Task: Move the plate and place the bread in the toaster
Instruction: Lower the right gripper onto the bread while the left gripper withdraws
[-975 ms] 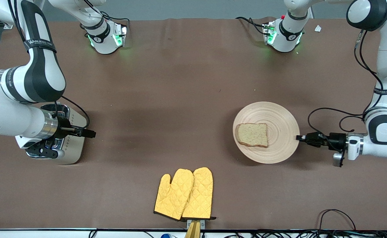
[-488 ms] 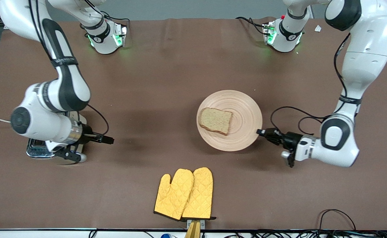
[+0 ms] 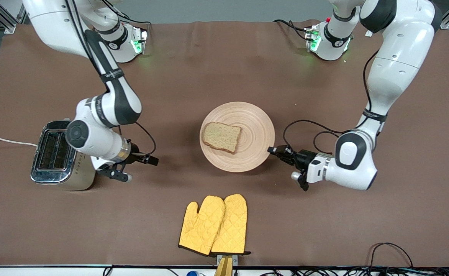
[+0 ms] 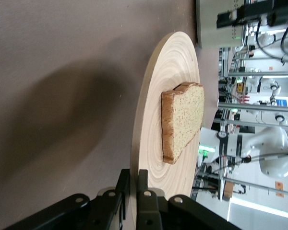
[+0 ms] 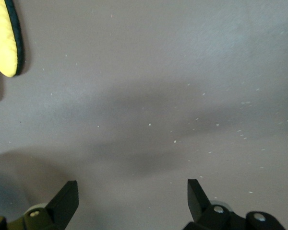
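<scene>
Next, my left gripper sets the plate, now at the table's middle, down nearer the toaster, on the table (image 3: 209, 151) just past the tips of the yellow oven mitts.
The pale wooden plate (image 3: 255, 130) is at the table's middle with the brown bread slice (image 3: 222, 136) lying on it. My left gripper (image 3: 271, 149) is shut on the plate's rim at the edge toward the left arm's end. The left wrist view shows the plate (image 4: 153, 120) edge-on, the bread (image 4: 185, 120) on it, and my left gripper (image 4: 133, 177) pinching the rim. The cream and chrome toaster (image 3: 61, 155) stands at the right arm's end, slots up and empty. My right gripper (image 3: 153, 160) is open and empty over bare table between toaster and plate; its wrist view (image 5: 133, 189) shows tablecloth and a bit of yellow oven mitt.
A pair of yellow oven mitts (image 3: 213, 224) lies nearer the front camera than the plate; one mitt's tip shows in the right wrist view (image 5: 2, 38). The toaster's white cord (image 3: 2, 141) runs off the table's end. Cables lie along the front edge (image 3: 389, 249).
My left gripper has drawn the plate with the bread from the left arm's end to the table's middle. My right arm has moved off the toaster toward the middle, uncovering it.
</scene>
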`<state>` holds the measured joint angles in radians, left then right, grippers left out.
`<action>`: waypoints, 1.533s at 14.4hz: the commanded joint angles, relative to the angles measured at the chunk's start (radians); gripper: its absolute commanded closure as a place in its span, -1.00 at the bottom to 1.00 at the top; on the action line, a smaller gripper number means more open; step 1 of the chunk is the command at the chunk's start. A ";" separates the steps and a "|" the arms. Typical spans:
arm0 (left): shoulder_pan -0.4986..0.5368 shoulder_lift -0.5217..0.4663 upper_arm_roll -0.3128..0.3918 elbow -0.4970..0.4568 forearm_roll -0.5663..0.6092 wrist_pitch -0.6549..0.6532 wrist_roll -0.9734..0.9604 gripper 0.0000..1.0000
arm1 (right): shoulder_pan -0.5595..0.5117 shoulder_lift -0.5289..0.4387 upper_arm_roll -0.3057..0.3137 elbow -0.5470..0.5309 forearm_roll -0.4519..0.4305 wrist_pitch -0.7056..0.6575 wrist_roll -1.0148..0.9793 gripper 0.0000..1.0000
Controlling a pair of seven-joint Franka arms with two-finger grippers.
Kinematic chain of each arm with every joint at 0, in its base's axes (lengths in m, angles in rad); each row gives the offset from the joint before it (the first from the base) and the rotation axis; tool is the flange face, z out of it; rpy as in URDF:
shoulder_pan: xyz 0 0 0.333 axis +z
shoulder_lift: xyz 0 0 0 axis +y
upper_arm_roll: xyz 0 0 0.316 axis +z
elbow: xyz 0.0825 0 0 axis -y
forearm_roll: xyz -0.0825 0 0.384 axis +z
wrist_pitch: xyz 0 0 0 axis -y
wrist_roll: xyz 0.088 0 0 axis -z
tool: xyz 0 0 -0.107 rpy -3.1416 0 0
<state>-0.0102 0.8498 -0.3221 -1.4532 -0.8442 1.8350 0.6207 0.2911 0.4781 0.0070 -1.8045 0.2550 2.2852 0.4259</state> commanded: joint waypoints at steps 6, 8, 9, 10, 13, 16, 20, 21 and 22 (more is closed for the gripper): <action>-0.135 0.027 -0.002 -0.055 -0.199 0.303 -0.007 0.96 | 0.011 -0.013 -0.008 -0.032 0.000 0.019 -0.004 -1.00; -0.155 0.049 -0.002 -0.053 -0.225 0.346 -0.006 0.93 | 0.040 -0.013 -0.010 -0.041 -0.042 0.022 -0.001 -1.00; -0.163 0.052 -0.002 -0.053 -0.230 0.352 -0.007 0.90 | 0.051 -0.013 -0.010 -0.045 -0.048 0.029 0.007 -1.00; -0.163 0.057 -0.002 -0.055 -0.230 0.354 -0.007 0.79 | 0.065 -0.015 -0.010 -0.047 -0.048 0.033 0.010 -1.00; -0.162 0.055 0.012 -0.052 -0.217 0.355 -0.022 -0.59 | 0.141 0.016 -0.016 -0.045 -0.060 0.100 0.025 -0.99; -0.140 0.025 0.034 -0.030 -0.104 0.352 -0.129 -1.00 | 0.175 0.031 -0.019 -0.041 -0.186 0.115 0.028 -0.88; -0.097 -0.063 0.026 0.002 0.150 0.334 -0.421 -1.00 | 0.197 0.057 -0.021 -0.036 -0.204 0.134 0.049 -0.47; -0.096 -0.090 0.028 0.002 0.187 0.334 -0.462 -1.00 | 0.206 0.059 -0.021 -0.036 -0.204 0.134 0.074 -0.36; -0.094 -0.110 0.032 0.002 0.220 0.334 -0.492 -1.00 | 0.210 0.065 -0.021 -0.033 -0.204 0.137 0.086 -0.33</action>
<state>-0.0992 0.7993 -0.2971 -1.4288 -0.6855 2.1747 0.1997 0.4778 0.5387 -0.0022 -1.8369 0.0736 2.4086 0.4619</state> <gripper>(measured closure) 0.000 0.308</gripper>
